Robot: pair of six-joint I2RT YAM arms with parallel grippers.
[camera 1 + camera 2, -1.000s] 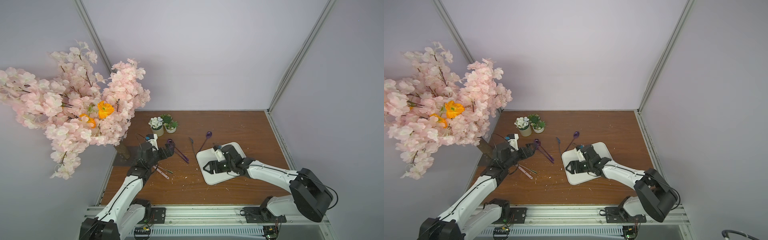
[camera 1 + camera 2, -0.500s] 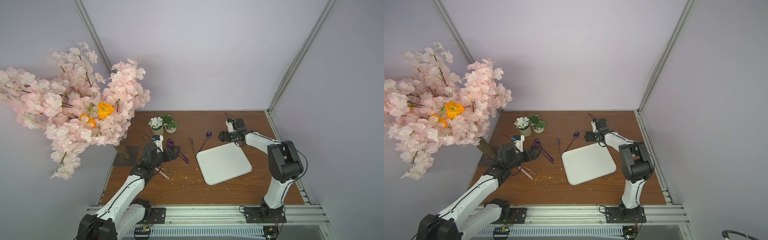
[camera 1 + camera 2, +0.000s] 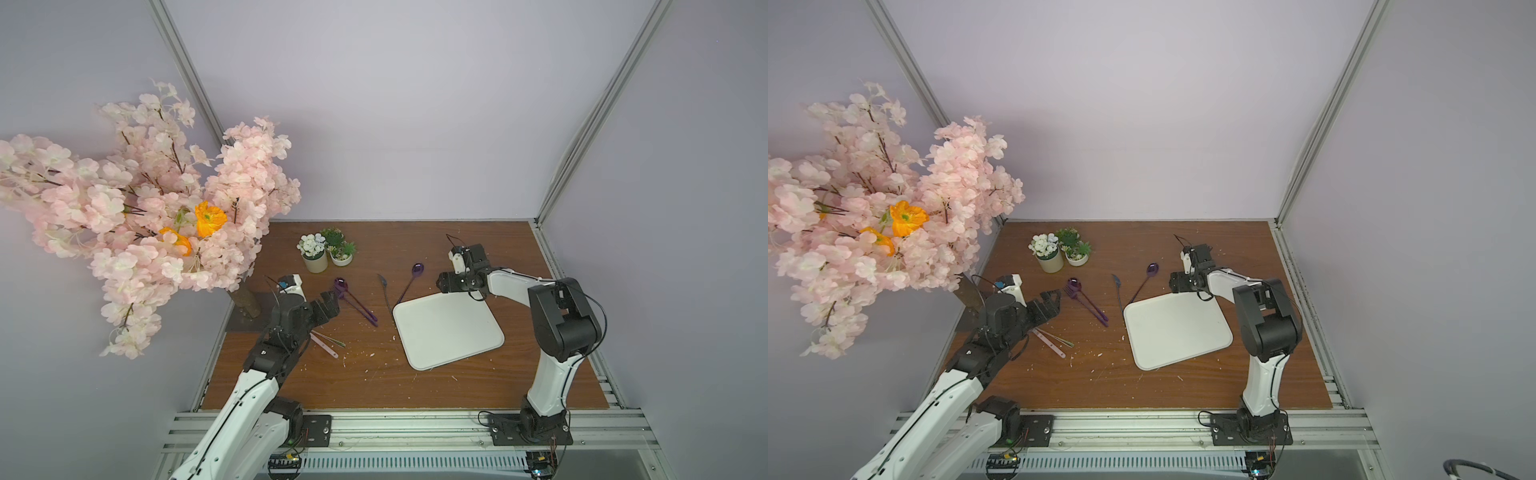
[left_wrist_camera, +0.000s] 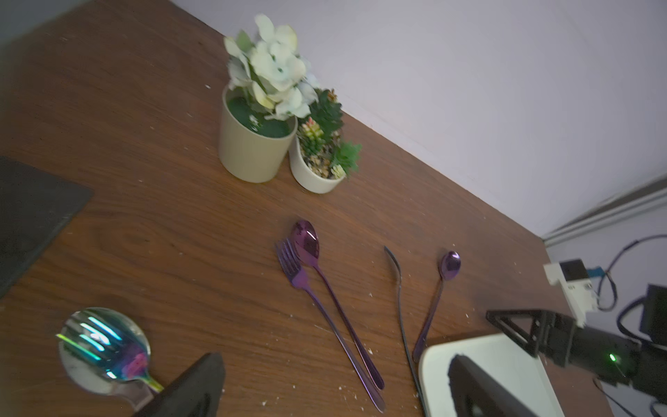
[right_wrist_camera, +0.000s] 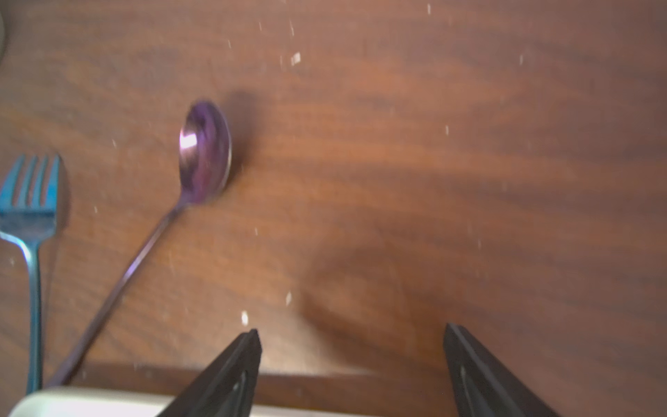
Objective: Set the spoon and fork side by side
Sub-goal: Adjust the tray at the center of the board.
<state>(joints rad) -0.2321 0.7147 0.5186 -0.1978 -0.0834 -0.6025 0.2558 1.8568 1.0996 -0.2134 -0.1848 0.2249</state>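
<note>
The blue-tinted fork is next for my right gripper, which should go to it and grab the fork's handle (image 3: 385,291) (image 5: 32,269) just below its head.
A purple spoon (image 4: 306,242) and a purple fork (image 4: 291,265) lie close together and nearly parallel on the wooden table, left of the plate. My left gripper (image 3: 329,304) hovers open beside their heads, touching nothing. A blue-tinted fork (image 5: 30,195) and a smaller purple spoon (image 5: 205,151) lie in a V, their handles meeting at the white plate's (image 3: 449,328) far left corner. My right gripper (image 3: 441,284) is open and empty, low over bare wood just past the plate's far edge, right of the small spoon (image 3: 417,269).
Two small potted plants (image 3: 326,253) stand at the back. A large pink blossom tree (image 3: 145,208) on a dark slab fills the left side. Iridescent cutlery (image 4: 104,350) lies under my left arm, with thin handles (image 3: 328,345) showing. Crumbs dot the wood.
My right arm has swung off the plate to its far right corner and sunk a little lower there in the last half second. The left arm has drawn back to the left, off the purple spoon and fork.
</note>
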